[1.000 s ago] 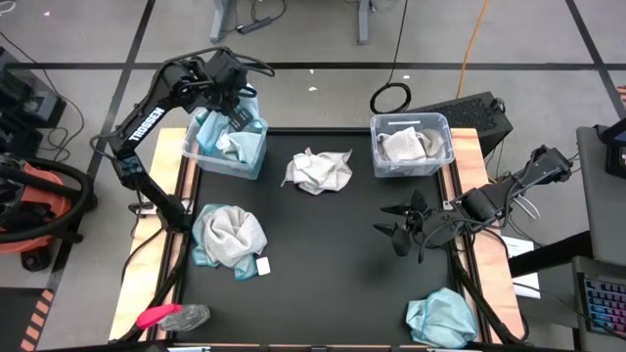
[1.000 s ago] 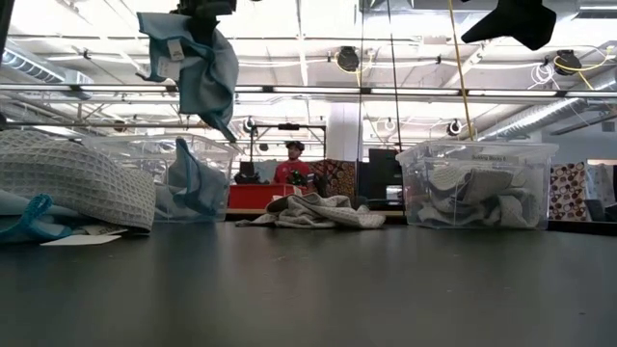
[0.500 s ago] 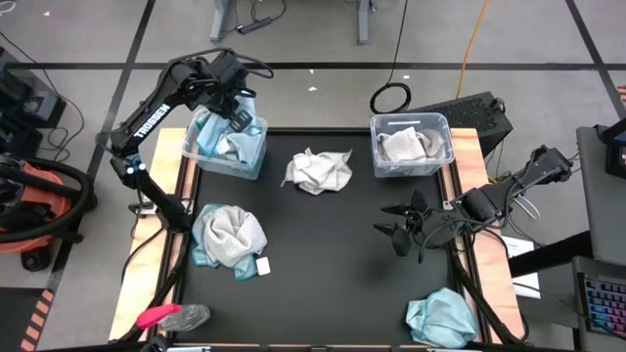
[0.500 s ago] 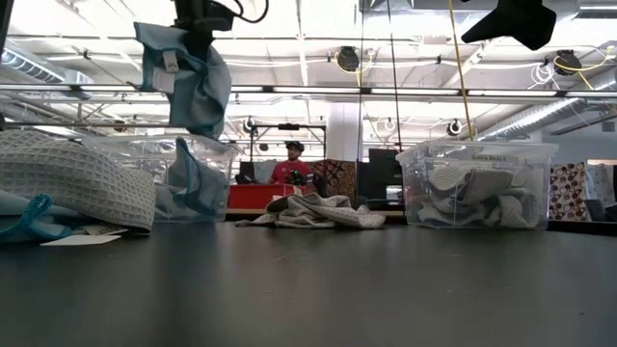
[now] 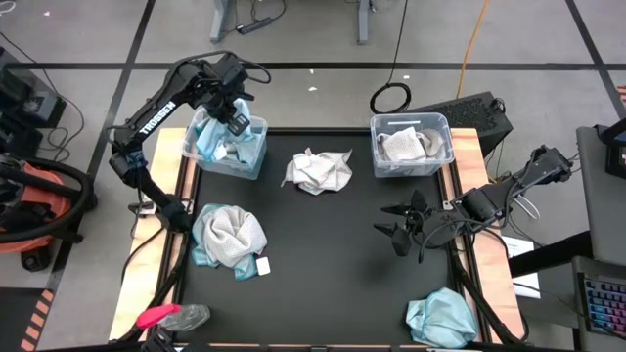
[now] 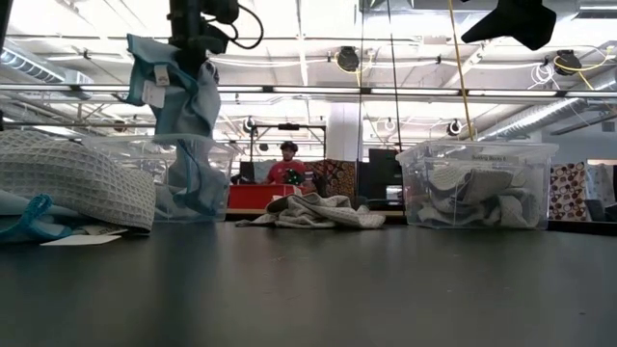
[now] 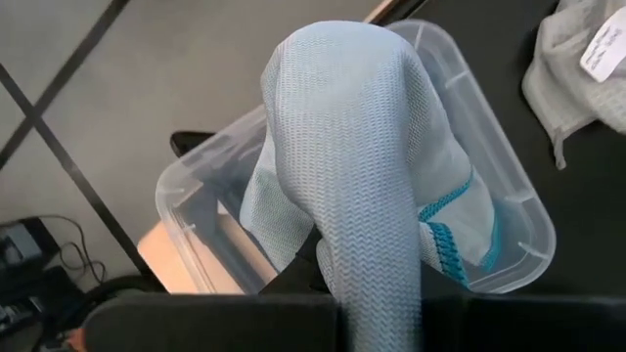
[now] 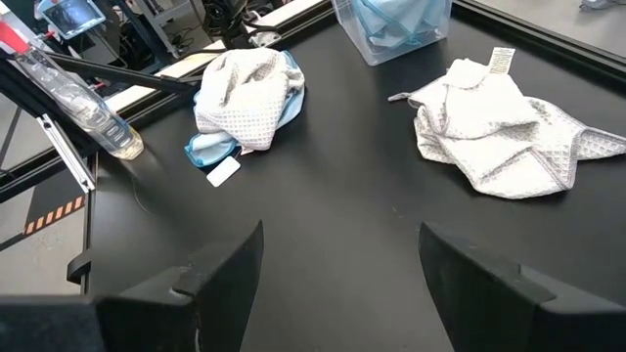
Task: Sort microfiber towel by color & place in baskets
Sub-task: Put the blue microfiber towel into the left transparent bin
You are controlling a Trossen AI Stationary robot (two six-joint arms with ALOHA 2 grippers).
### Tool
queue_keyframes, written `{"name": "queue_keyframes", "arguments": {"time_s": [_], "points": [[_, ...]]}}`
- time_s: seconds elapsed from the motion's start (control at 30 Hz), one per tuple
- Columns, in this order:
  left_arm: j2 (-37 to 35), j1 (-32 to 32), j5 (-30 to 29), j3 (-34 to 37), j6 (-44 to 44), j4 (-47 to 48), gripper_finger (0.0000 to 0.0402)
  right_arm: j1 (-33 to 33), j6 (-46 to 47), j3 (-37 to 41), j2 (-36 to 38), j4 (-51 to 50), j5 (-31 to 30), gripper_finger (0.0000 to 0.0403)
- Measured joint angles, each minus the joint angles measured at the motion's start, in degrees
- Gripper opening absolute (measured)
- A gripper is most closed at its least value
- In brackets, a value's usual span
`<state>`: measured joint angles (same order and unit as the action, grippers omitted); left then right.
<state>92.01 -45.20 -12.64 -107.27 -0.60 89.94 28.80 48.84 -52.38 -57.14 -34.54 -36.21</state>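
Note:
The robot's left gripper will release the teal towel inside the clear basket (image 5: 225, 154) (image 7: 372, 220) below it, toward the basket's near side.
My left gripper (image 5: 235, 115) hangs over the left basket (image 5: 256, 156) at the table's far left, shut on a light teal-blue towel (image 6: 181, 96) with a white tag. In the left wrist view that towel (image 7: 357, 147) covers the fingers, and the basket (image 7: 509, 186) below holds more teal cloth. The right basket (image 5: 442, 154) holds grey-white towels. A crumpled grey-white towel (image 5: 318, 169) lies between the baskets. A grey-white towel lies heaped on a teal one (image 5: 228, 237) at the left. Another teal towel (image 5: 442, 316) lies near right. My right gripper (image 8: 337, 284) waits open at the right. My left gripper holds the teal towel by a bunched upper part (image 6: 188, 60) from above, fingers pointing down. The cloth drapes over the fingers, so the place of contact is hidden. The towel hangs slack below, and its lower end (image 6: 198, 178) reaches down inside the left basket.
A pink-and-grey object (image 5: 166, 316) lies at the near left corner. The dark mat's middle (image 5: 323, 264) is bare. A person in red (image 6: 287, 169) stands far behind the table. Cables and a keyboard lie beyond the right edge.
My left gripper has come down toward the left basket, still shut on the teal towel. The towel has gone down with it, so its lower end, which hung above the basket's rim, now reaches into the basket.

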Motion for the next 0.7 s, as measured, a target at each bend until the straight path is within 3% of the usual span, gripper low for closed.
{"name": "queue_keyframes", "arguments": {"time_s": [0.7], "points": [[0.00,-4.45,4.98,12.69,0.93,-7.31,0.0008,0.00,1.09,0.00,0.00,0.02,0.02,0.0265]]}}
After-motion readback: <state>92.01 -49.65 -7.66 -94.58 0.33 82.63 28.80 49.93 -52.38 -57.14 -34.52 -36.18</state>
